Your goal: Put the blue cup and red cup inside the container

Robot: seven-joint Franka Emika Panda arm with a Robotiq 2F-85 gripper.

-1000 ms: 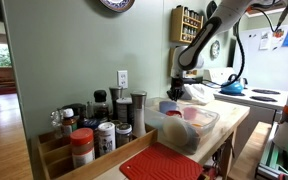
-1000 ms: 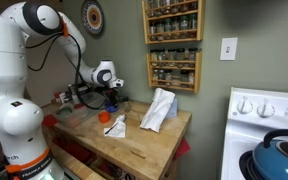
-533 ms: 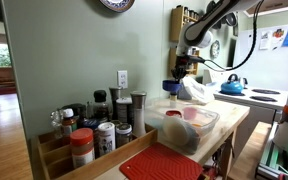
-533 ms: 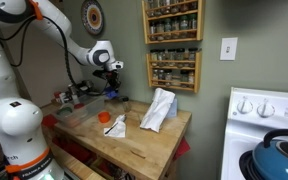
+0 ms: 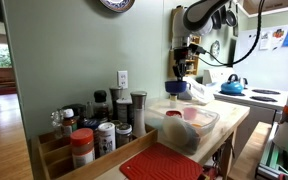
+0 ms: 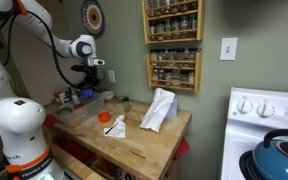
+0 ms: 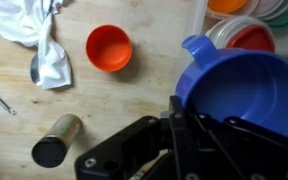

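The blue cup will go inside the clear container, at the container's end (image 5: 156, 113) near the wooden spice-jar tray.
My gripper (image 7: 180, 108) is shut on the rim of the blue cup (image 7: 239, 88) and holds it in the air. In both exterior views the blue cup (image 5: 176, 87) (image 6: 87, 93) hangs under the gripper (image 5: 181, 70) (image 6: 89, 78), above the far end of the clear container (image 5: 206, 125). In the wrist view the container (image 7: 197, 17) lies at the top right with coloured round lids in it. The red cup (image 7: 109, 47) stands upright and empty on the wooden table, also seen in an exterior view (image 6: 105, 118), apart from the gripper.
A white cloth (image 7: 36, 35) (image 6: 159, 108) lies by the red cup. A small dark-capped jar (image 7: 56, 140) stands upright. A wooden spice-jar tray (image 5: 89, 140) and red mat (image 5: 164, 163) sit near the camera. A blue kettle (image 5: 234, 86) stands on the stove.
The arm has lifted the blue cup off the table and carried it up and over toward the container. The red cup and the cloth have not moved.
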